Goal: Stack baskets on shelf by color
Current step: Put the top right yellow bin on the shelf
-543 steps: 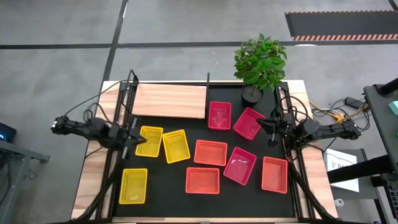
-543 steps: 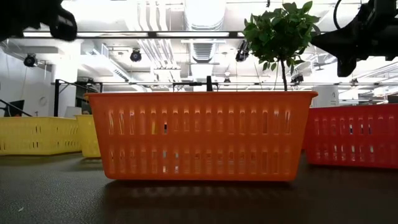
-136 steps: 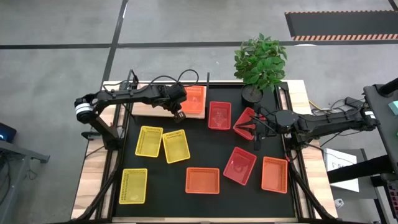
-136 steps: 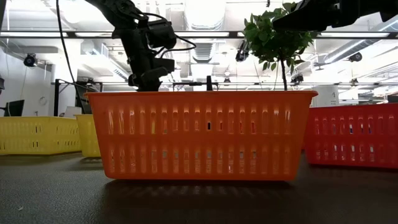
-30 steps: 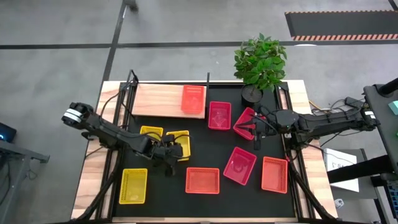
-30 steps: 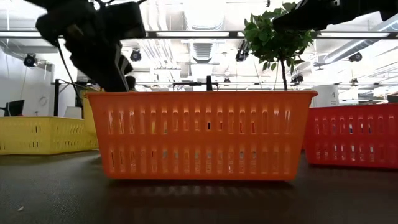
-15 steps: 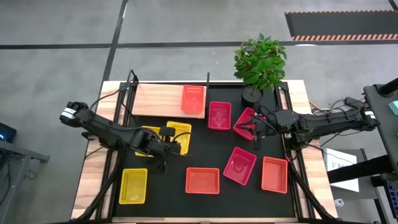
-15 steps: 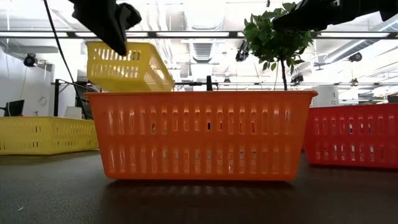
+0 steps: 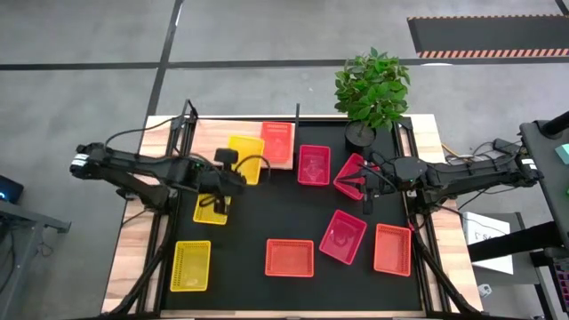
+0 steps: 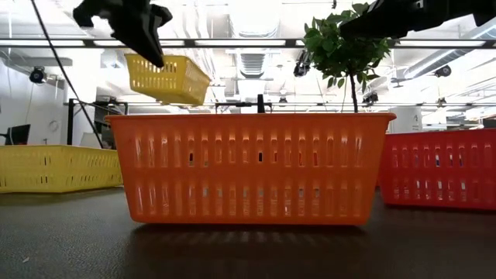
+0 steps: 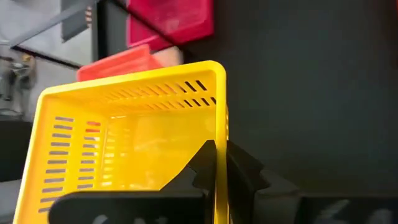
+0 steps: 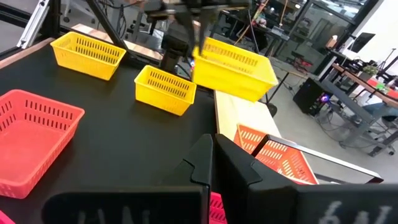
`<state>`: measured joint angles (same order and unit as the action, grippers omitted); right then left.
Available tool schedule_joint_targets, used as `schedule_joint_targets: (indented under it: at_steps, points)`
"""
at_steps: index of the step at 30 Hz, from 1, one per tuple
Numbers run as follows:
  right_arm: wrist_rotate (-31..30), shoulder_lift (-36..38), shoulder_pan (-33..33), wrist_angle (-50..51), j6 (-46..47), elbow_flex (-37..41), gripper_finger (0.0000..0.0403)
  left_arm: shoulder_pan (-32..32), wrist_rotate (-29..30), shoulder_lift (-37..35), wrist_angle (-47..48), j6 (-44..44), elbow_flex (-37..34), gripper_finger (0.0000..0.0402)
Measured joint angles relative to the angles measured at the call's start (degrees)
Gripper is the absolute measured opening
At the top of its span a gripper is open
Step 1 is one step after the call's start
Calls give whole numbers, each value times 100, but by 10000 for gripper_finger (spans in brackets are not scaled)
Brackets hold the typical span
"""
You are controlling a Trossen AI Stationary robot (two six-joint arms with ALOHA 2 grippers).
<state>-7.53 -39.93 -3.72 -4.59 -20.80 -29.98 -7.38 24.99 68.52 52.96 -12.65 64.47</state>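
The robot's left gripper should release the yellow basket on the light-wood shelf (image 9: 248, 139), next to the orange basket there.
My left gripper (image 9: 233, 169) holds a yellow basket (image 9: 247, 158) in the air over the near edge of the light-wood shelf (image 9: 213, 142). The basket (image 10: 167, 77) hangs tilted. One orange basket (image 9: 276, 142) sits on the shelf's right end. Two more yellow baskets (image 9: 211, 208) (image 9: 191, 265) rest on the black mat. Two orange baskets (image 9: 290, 258) (image 9: 393, 249) and three pinkish-red ones (image 9: 314, 164) (image 9: 354, 175) (image 9: 342, 236) also rest there. My right gripper (image 9: 364, 182) hovers shut over the mat's right part and holds nothing. My left gripper pinches one side wall of the yellow basket at its rim (image 11: 217, 134), one finger inside the basket and one outside. The fingers come slanting down from the table's left side and lie along that wall. The basket is lifted clear and tilted.
A potted plant (image 9: 371, 89) stands at the table's far right corner. The black mat (image 9: 293, 209) has free room in its middle, between the baskets. The shelf's left part (image 9: 206, 140) is bare wood. Metal frames run along both side edges of the table.
My left gripper has risen and gone toward the far edge with the yellow basket. It has lifted the basket off the mat, from beside the other yellow basket, and carried it over the shelf's near edge. The wrist has rolled, and the basket now hangs tilted.
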Motion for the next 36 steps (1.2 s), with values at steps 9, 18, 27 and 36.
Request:
schedule_joint_targets:
  at_steps: [9, 18, 27, 36]
  points:
    - [0, -71, 1, -43, -96, 0, 9, 1620, -636, -1018, -1476, -1379, -1142, 1]
    - [0, -144, 1, -58, -184, 0, 9, 2911, -1576, -941, -2714, -2202, -2047, 1]
    - [-1, -144, 1, -64, -242, 0, 9, 3565, -2203, -245, -3259, -2292, -2278, 1]
    - [-2, -144, 1, -67, -242, 0, 9, 3631, -2236, 364, -3375, -2563, -2186, 1]
